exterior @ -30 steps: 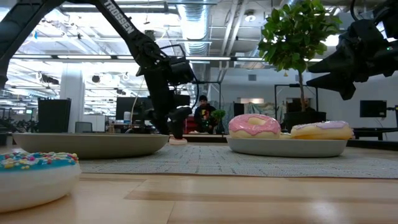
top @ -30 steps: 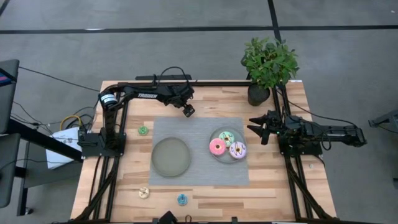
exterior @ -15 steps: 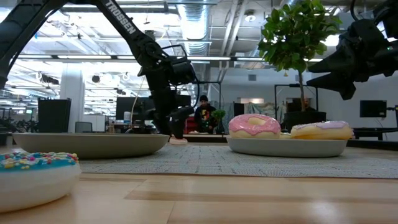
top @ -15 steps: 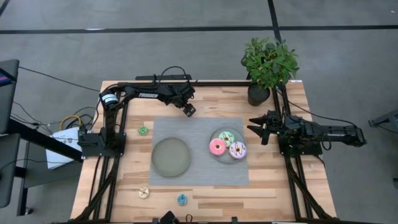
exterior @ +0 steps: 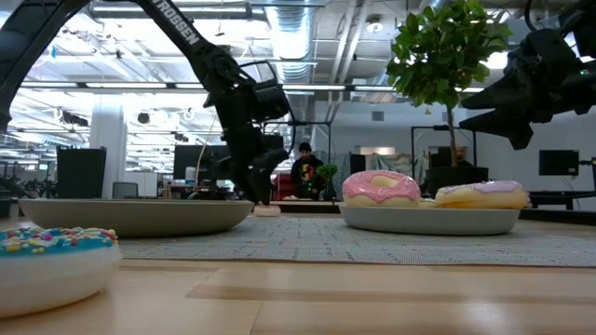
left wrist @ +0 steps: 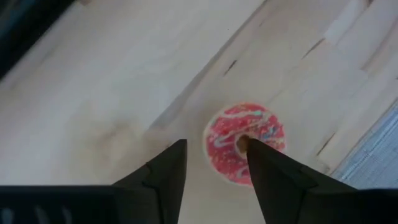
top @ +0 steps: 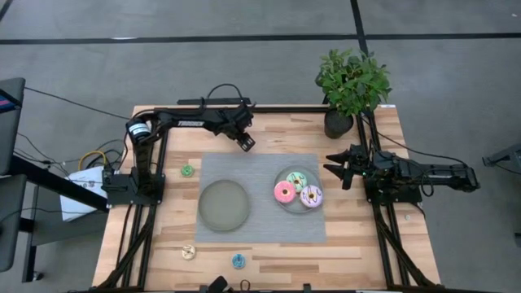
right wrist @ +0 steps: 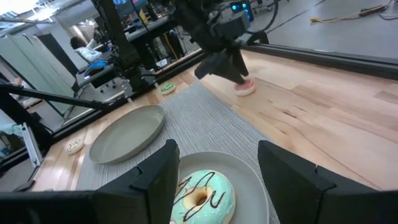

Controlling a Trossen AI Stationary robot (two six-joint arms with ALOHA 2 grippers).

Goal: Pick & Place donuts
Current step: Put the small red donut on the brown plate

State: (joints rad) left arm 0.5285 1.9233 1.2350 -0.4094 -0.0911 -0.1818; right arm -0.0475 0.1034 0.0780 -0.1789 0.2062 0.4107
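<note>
The red donut is off-centre under my left gripper, with one finger over the donut's hole, so I should open, lower that finger into the hole and pinch one side (left wrist: 219, 147).
My left gripper (top: 244, 141) is open, low over the tiny red donut (left wrist: 244, 143), which lies flat on the wood beyond the mat's far edge. One finger stands over the donut's hole and the other beside it. The donut also shows in the low view (exterior: 267, 210). My right gripper (top: 345, 167) is open and empty, hovering to the right of the right plate (top: 282, 176). That plate holds the pink (top: 284, 192), green-white (top: 296, 180) and white-purple (top: 311, 196) donuts. The tiny green (top: 187, 170), cream (top: 188, 251) and blue (top: 238, 261) donuts lie on the wood. My left gripper comes at the red donut from above with its fingers pointing down. One fingertip (left wrist: 252, 146) stands over the hole at the donut's middle (left wrist: 239, 144). I cannot tell whether it touches. The donut lies flat on the table.
An empty grey-green plate (top: 224, 205) sits on the left half of the grey mat (top: 260, 229). A potted plant (top: 350, 85) stands at the far right corner. A person sits in the room beyond the table (exterior: 304, 172).
My left gripper has risen a little over the red donut, which has stayed where it was.
</note>
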